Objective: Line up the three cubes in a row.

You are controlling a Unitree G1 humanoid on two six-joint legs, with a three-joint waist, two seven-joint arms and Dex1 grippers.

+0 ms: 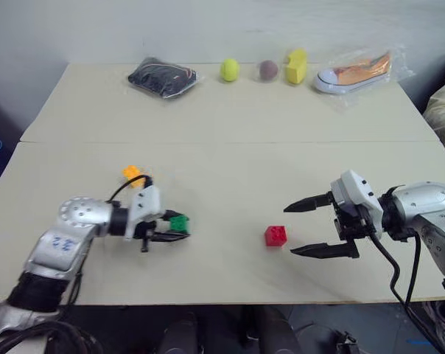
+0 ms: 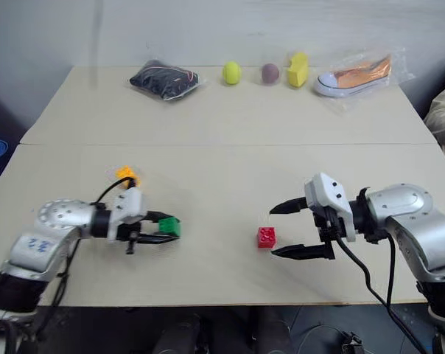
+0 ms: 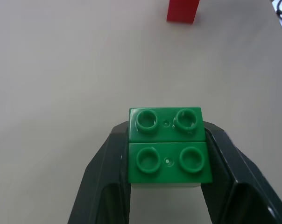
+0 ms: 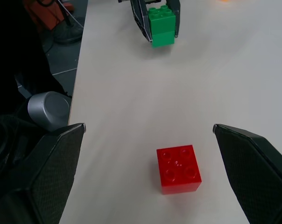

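Note:
I will let go of the green cube with my left gripper on the bare table (image 1: 219, 234) (image 3: 179, 70) just short of the red cube.
My left gripper (image 1: 180, 225) is shut on the green cube (image 1: 179, 223), its black fingers (image 3: 106, 182) clamping the studded block from both sides at the table's front left. Just behind my left wrist lies the orange-yellow cube (image 1: 132, 174). The red cube (image 1: 275, 235) sits on the table near the front, right of centre. My right gripper (image 1: 318, 225) stands wide open just to the right of the red cube, its fingers pointing at it and not touching. In the right wrist view the red cube (image 4: 179, 169) lies between the spread fingers, with the green cube (image 4: 161, 25) farther off.
Along the far edge of the table (image 1: 222, 118) lie a black bundle (image 1: 162, 77), a yellow ball (image 1: 229, 70), a brownish ball (image 1: 268, 69), a yellow foam block (image 1: 296, 66) and a bagged shoe (image 1: 359, 71). A seam crosses the table midway.

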